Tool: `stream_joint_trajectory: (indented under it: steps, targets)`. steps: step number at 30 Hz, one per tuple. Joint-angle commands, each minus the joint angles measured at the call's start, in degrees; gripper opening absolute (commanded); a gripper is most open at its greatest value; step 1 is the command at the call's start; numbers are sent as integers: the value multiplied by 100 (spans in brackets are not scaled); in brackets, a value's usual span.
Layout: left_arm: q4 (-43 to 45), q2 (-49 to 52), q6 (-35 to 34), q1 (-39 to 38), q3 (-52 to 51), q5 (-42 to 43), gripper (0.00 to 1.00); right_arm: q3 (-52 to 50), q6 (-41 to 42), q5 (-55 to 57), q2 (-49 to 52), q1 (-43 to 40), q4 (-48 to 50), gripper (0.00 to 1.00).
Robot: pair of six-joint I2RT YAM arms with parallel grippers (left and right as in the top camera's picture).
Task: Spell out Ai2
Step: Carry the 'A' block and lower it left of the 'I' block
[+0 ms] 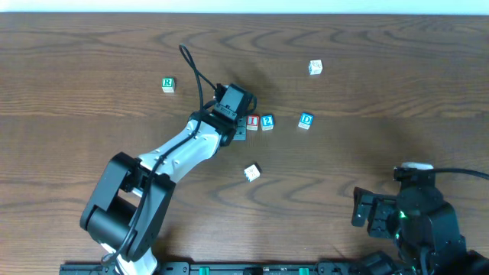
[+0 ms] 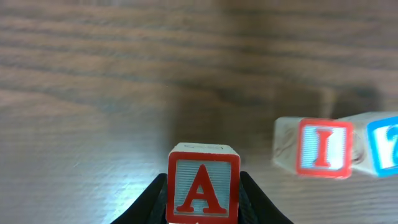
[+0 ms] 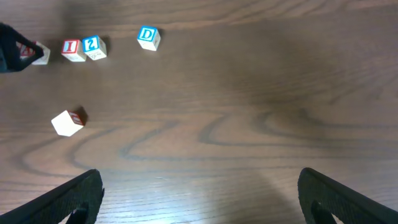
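Note:
My left gripper has the "A" cube. Next, I let go of it against the "I" cube's side facing away from the "2" cube [image 1: 241,123] [image 2: 252,147].
My left gripper [image 2: 203,202] is shut on the cube with a red "A" [image 2: 203,190], just left of the cube with a red "I" [image 2: 321,148]. The cube with a blue "2" [image 2: 382,144] touches the "I" cube on its right. In the overhead view the left gripper [image 1: 238,128] hides the "A" cube, next to the "I" cube [image 1: 253,122] and "2" cube [image 1: 267,121]. The right wrist view shows the "A" cube [image 3: 37,53], "I" cube [image 3: 72,49] and "2" cube [image 3: 93,46] in a row. My right gripper [image 3: 199,199] is open and empty at the front right [image 1: 365,214].
A blue "D" cube [image 1: 306,120] lies right of the "2". A green "R" cube [image 1: 168,84] lies at the back left. A white cube [image 1: 315,68] lies at the back right. A tilted white cube with a red face [image 1: 251,173] lies in front of the row.

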Motion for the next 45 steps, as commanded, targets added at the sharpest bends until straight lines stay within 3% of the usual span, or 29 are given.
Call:
stream_joint_trajectory:
  steps: [1,33,39,41,45]
  targets:
    - [216,142,59,7,46,286,5,-11,85,7,-24,-107,11,99]
    - [660,435,59,7,46,306,6,-11,85,7,-24,-107,11,99]
    - [697,433,57,7,46,310,16,-11,85,7,-24,-107,11,99]
    - [704,433,59,7,46,308,26,-11,85,7,-24,-107,11,99]
    - [721,433,59,7,46,310,30,-11,85,4,-24,-107,11,99]
